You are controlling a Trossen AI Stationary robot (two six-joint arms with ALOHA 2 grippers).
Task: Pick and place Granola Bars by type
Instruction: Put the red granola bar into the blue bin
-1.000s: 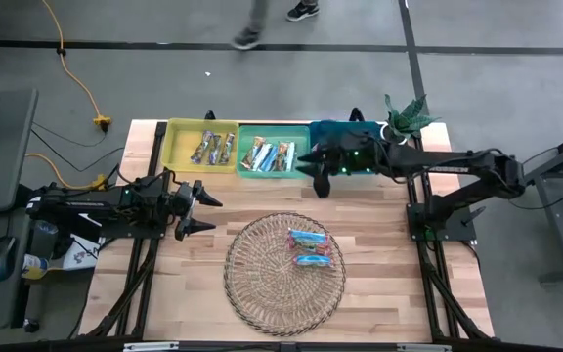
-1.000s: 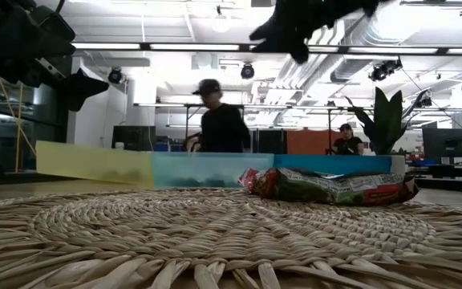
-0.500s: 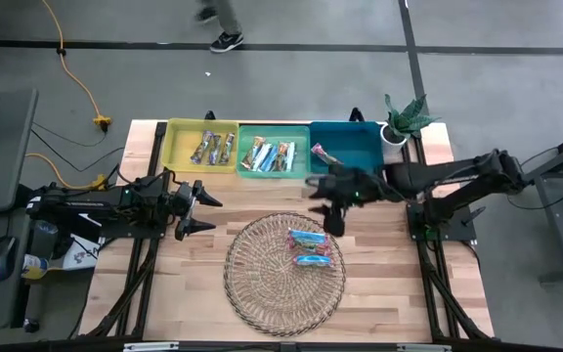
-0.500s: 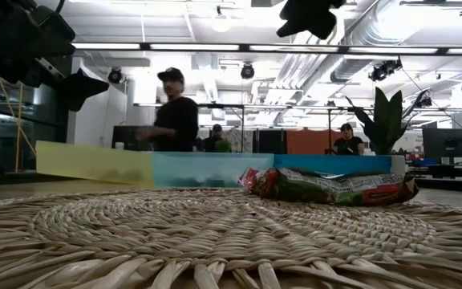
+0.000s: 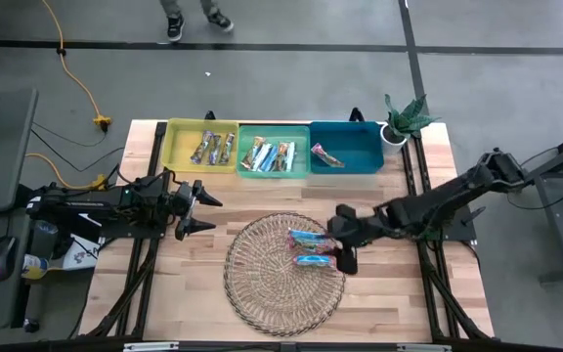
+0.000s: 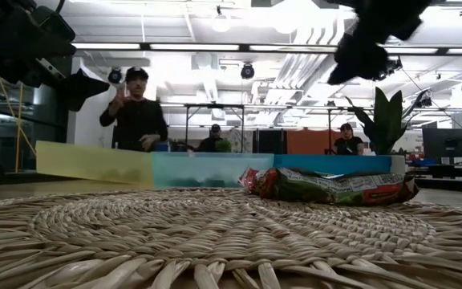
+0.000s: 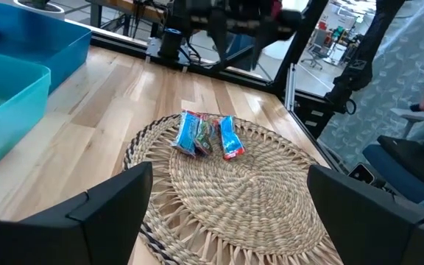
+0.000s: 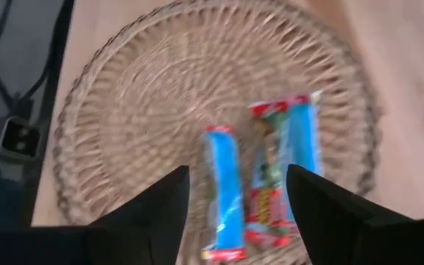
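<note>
Next, I close my right gripper on the nearer half (image 5: 322,261) (image 8: 228,219) of the teal-pink granola bar that lies closest to the table's near edge among the three on the wicker tray.
Three granola bars (image 5: 311,248), two blue with a red-green one between them, lie side by side flat on the round wicker tray (image 5: 262,293); they also show in the left wrist view (image 7: 206,137), the right wrist view (image 8: 250,190) and the low view (image 6: 327,186). My right gripper (image 5: 345,252) hangs open above the tray's right rim, just right of the bars, touching nothing. One teal-pink bar (image 5: 325,156) lies in the blue bin (image 5: 360,137). Brown-silver bars (image 5: 213,149) fill the yellow bin, light blue-white bars (image 5: 269,155) the green bin. My left gripper (image 5: 199,207) waits open left of the tray.
The three bins stand in a row along the far edge. A potted plant (image 5: 404,115) sits at the far right corner, next to the blue bin. Bare wood lies left and right of the tray. A person (image 6: 135,112) stands beyond the table.
My right gripper has swung from above the blue bin toward the near edge and down, ending over the tray's right rim beside the three bars. A teal-pink bar shows in the blue bin where the gripper had been. The person beyond the table has walked leftward.
</note>
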